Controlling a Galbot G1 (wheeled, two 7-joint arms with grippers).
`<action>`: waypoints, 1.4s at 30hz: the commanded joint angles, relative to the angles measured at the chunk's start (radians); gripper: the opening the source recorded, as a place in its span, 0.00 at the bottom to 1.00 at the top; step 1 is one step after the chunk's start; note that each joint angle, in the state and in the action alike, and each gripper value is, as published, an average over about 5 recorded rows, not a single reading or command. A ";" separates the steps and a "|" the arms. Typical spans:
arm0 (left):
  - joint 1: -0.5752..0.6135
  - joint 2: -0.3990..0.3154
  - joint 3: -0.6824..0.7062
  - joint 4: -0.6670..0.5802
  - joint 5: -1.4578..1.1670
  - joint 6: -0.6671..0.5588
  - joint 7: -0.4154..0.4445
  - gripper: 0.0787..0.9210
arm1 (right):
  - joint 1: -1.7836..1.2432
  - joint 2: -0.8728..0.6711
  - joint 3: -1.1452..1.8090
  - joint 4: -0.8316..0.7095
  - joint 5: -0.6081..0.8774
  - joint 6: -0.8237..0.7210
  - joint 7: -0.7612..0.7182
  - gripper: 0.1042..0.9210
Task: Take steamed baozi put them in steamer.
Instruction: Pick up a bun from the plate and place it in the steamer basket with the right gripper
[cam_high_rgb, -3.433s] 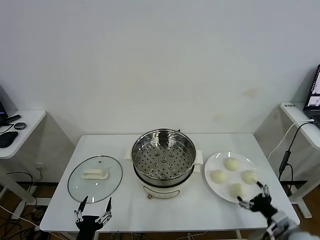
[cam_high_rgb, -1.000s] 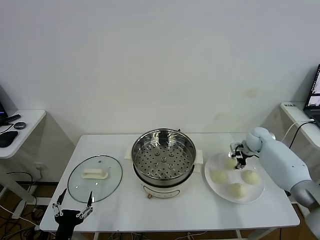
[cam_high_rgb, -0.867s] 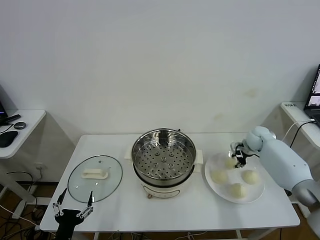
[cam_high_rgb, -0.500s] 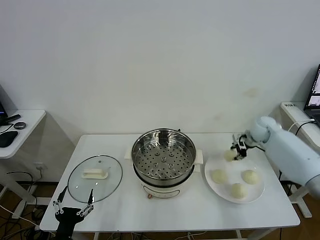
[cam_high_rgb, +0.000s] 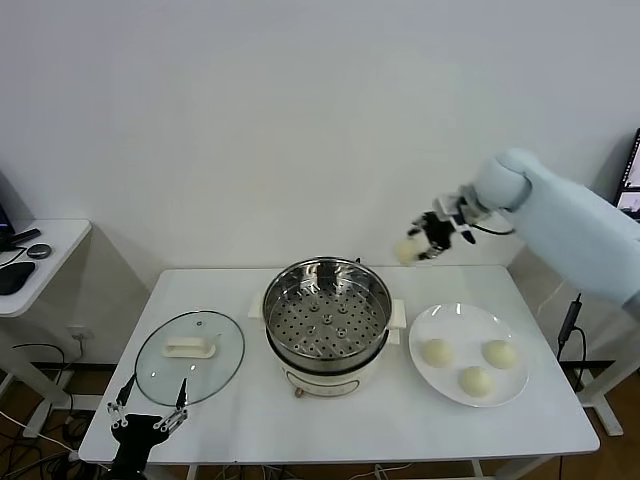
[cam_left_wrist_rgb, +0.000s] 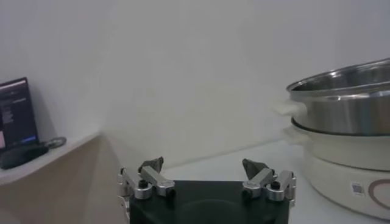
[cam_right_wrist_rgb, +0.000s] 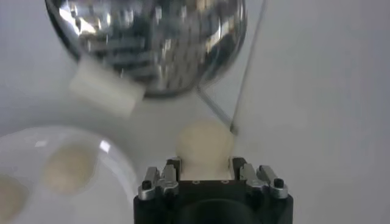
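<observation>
I will let go of the baozi with my right gripper on the back part of the steamer's perforated tray (cam_high_rgb: 325, 290), just behind the round bumps.
My right gripper (cam_high_rgb: 418, 247) is shut on one pale baozi (cam_high_rgb: 408, 250), held in the air above and to the right of the steamer (cam_high_rgb: 327, 321). The same baozi (cam_right_wrist_rgb: 204, 146) sits between the fingers in the right wrist view, with the steamer (cam_right_wrist_rgb: 146, 42) beyond it at the top of the picture. The steamer's perforated tray holds no buns. Three baozi (cam_high_rgb: 437, 352) (cam_high_rgb: 499, 353) (cam_high_rgb: 476, 380) lie on the white plate (cam_high_rgb: 455, 318) right of the steamer. My left gripper (cam_high_rgb: 148, 416) is open and empty, parked low at the table's front left edge; it also shows in the left wrist view (cam_left_wrist_rgb: 203, 170).
A round glass lid (cam_high_rgb: 190, 356) with a white handle lies left of the steamer. A side table (cam_high_rgb: 40, 250) stands at far left and another with a laptop (cam_high_rgb: 628, 190) at far right. A cable hangs by the table's right edge.
My right gripper closed on the back baozi on the plate, lifted it and carried it up and left towards the steamer. The left gripper moved a little left and up.
</observation>
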 joint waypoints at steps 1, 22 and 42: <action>-0.005 0.000 -0.004 0.003 -0.032 0.008 0.002 0.88 | 0.158 0.239 -0.216 -0.006 0.118 0.164 0.003 0.50; -0.011 -0.011 -0.037 0.005 -0.034 0.014 0.001 0.88 | 0.018 0.460 -0.255 -0.267 -0.337 0.618 0.050 0.51; -0.024 -0.013 -0.031 0.023 -0.028 0.017 0.001 0.88 | -0.069 0.476 -0.140 -0.370 -0.527 0.696 0.154 0.62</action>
